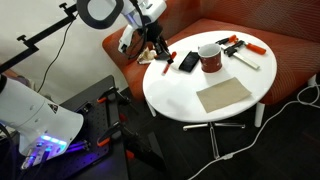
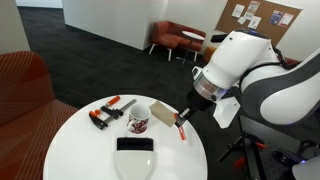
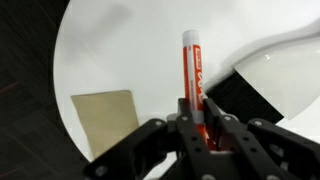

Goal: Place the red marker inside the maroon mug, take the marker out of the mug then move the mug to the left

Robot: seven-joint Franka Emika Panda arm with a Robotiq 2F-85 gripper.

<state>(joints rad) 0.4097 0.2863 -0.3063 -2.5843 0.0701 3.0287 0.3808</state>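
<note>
My gripper is holding the red marker. Next, I let it go on the white table point(image 1: 181, 86) point(image 3: 167, 68), between the black flat object and the tan cloth.
My gripper point(image 1: 157, 47) is shut on the red marker point(image 3: 193, 68), a thin red stick with a whitish tip that points away from the jaws point(image 3: 196, 122). In both exterior views the marker point(image 2: 182, 130) hangs tilted over the round white table point(image 1: 190, 95), near its edge. The maroon mug point(image 1: 210, 57) stands upright on the table, apart from the gripper point(image 2: 184, 117). It also shows in an exterior view point(image 2: 140, 122) with a pale rim. The mug does not show in the wrist view.
A black flat object point(image 1: 188, 62) lies between gripper and mug. Orange-and-black clamps point(image 1: 237, 45) lie beyond the mug. A tan cloth point(image 1: 223, 95) lies on the table. An orange sofa point(image 1: 290, 50) curves behind the table.
</note>
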